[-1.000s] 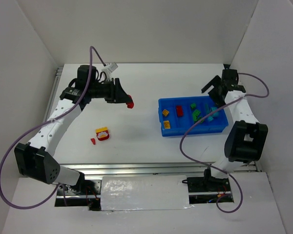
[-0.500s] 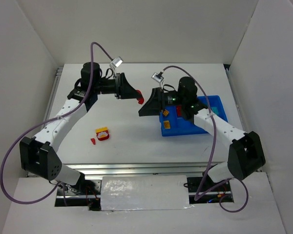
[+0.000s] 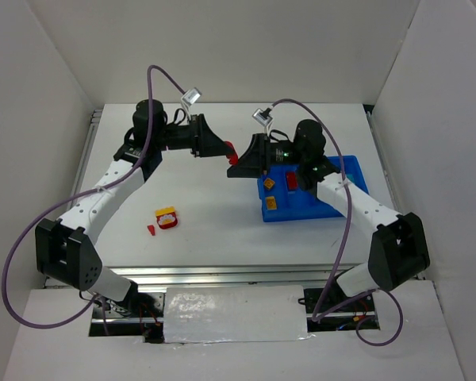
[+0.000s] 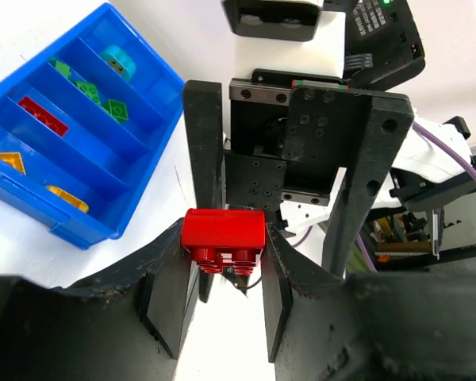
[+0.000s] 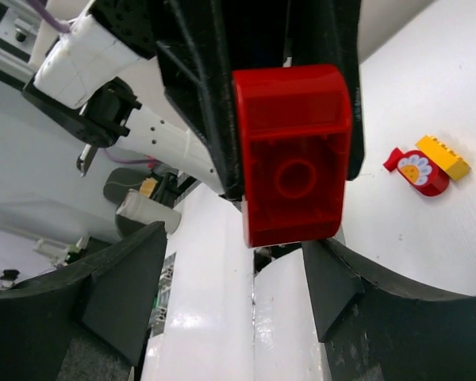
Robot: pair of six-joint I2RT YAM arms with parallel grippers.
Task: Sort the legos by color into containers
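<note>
The red lego will drop from my left gripper into the container, on the near side of the tray's red lego (image 3: pixel 297 202) (image 4: pixel 105 149). The held lego is now above the table's middle.
Above the table's middle, my left gripper (image 3: pixel 226 149) is shut on a red lego (image 3: pixel 232 153), pinched between its pads (image 4: pixel 224 246). My right gripper (image 3: pixel 236 167) faces it nose to nose and stands open. Its two fingers (image 4: pixel 205 159) straddle the red lego (image 5: pixel 293 155), the right one close to it and the left one well apart. The blue tray (image 3: pixel 333 208) lies under the right arm. Its containers hold a red lego (image 4: pixel 42 115), green legos (image 4: pixel 87 87), a teal lego (image 4: pixel 117 57) and yellow legos (image 4: pixel 8 161). A red-and-yellow lego (image 3: pixel 166 217) lies on the table.
A small red piece (image 3: pixel 151 230) lies just left of the red-and-yellow lego. White walls close in the table on the left, right and back. A metal rail runs along the near edge (image 3: pixel 222 274).
My right arm has swung from behind the tray to the table's middle to meet the left gripper. The left gripper has carried the red lego a little to the right.
</note>
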